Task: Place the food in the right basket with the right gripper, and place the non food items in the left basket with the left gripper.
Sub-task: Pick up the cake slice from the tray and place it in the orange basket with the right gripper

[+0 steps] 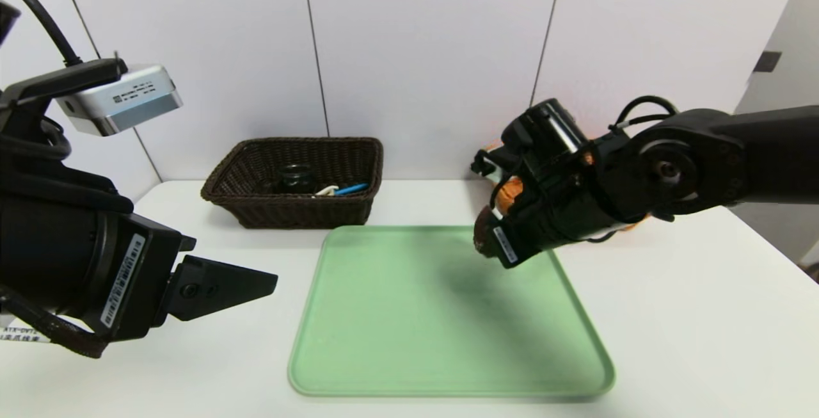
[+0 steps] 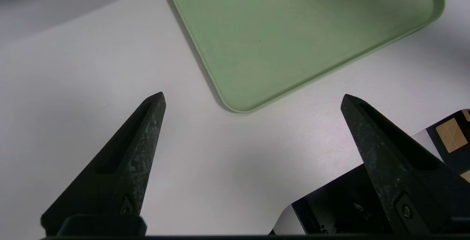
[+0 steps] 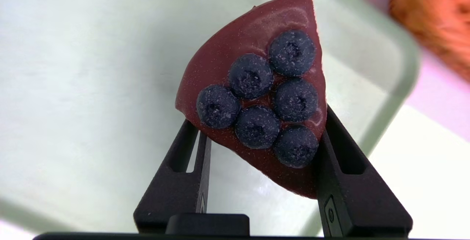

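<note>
The right gripper will release the chocolate cake wedge, now over the green tray's corner, near the middle of the orange basket (image 1: 601,185) behind the green tray.
A chocolate cake wedge (image 3: 257,85) topped with dark berries is the food in view. My right gripper (image 3: 259,117) is shut on it, one finger on each side. In the head view the wedge (image 1: 484,239) hangs over the far right corner of the green tray (image 1: 448,328). The light orange right basket (image 1: 512,191) shows only in part behind the right arm. The dark brown left basket (image 1: 256,178) stands at the back with the glass cup (image 1: 295,178), peeler (image 1: 326,191) and spoon (image 1: 350,188) in it. My left gripper (image 2: 253,98) hovers open over the bare table by the tray's near left corner.
The green tray (image 2: 293,30) lies in the middle of the white table (image 1: 691,315) with nothing on it. A white panelled wall closes the back. The table's right edge runs close behind the right arm.
</note>
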